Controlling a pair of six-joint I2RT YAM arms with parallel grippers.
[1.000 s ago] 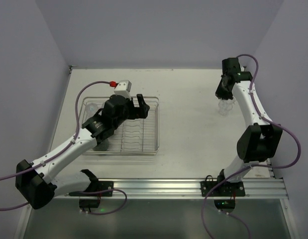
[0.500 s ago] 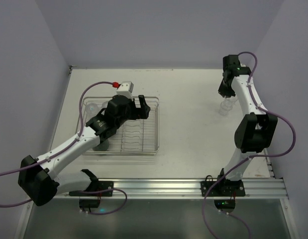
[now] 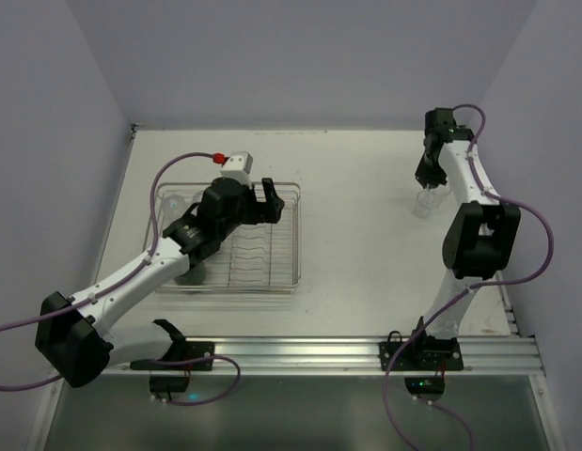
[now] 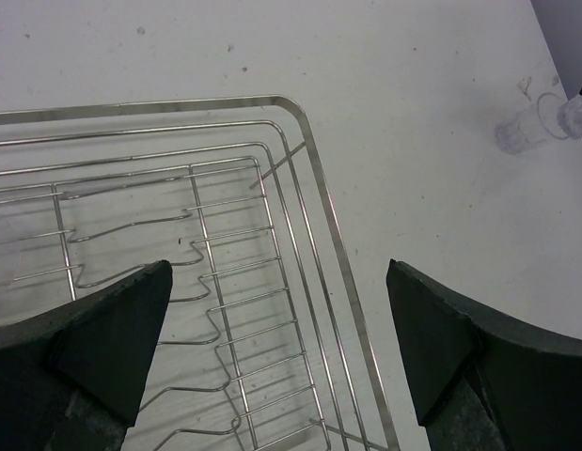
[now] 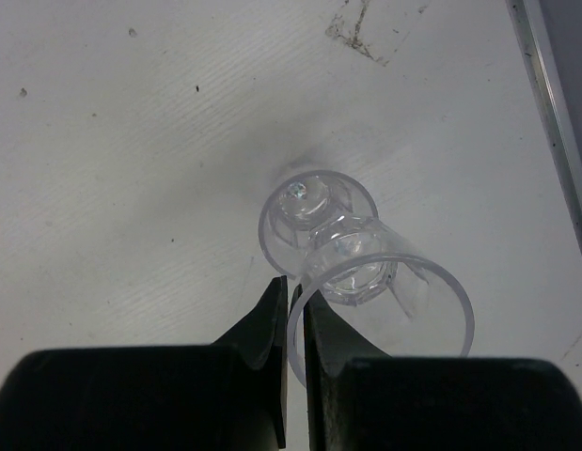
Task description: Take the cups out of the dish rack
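Note:
Next, my right gripper lets go of the tilted clear tumbler inside the second clear tumbler (image 3: 427,201) (image 5: 319,233) standing on the table.
My right gripper (image 5: 295,291) is shut on the rim of a clear tumbler (image 5: 403,282), tilted just above a second clear tumbler (image 5: 305,211) standing on the table. Both show at the far right in the top view (image 3: 423,201), under the right gripper (image 3: 427,180). My left gripper (image 4: 278,282) is open and empty above the right end of the silver wire dish rack (image 4: 305,178). In the top view the left gripper (image 3: 268,200) hovers over the dish rack (image 3: 283,256). A clear tumbler (image 3: 173,202) lies at the rack's far left. A dark mug (image 3: 190,273) sits mostly under the left arm. The cream cup is hidden.
Purple walls close the table (image 3: 356,244) on the left, back and right. The metal rail (image 3: 366,352) with both arm bases runs along the near edge. The table's right edge strip (image 5: 544,113) lies close to the tumblers.
The right arm has come down and its gripper has shifted slightly toward the far right while holding the tumbler. The left arm has barely moved.

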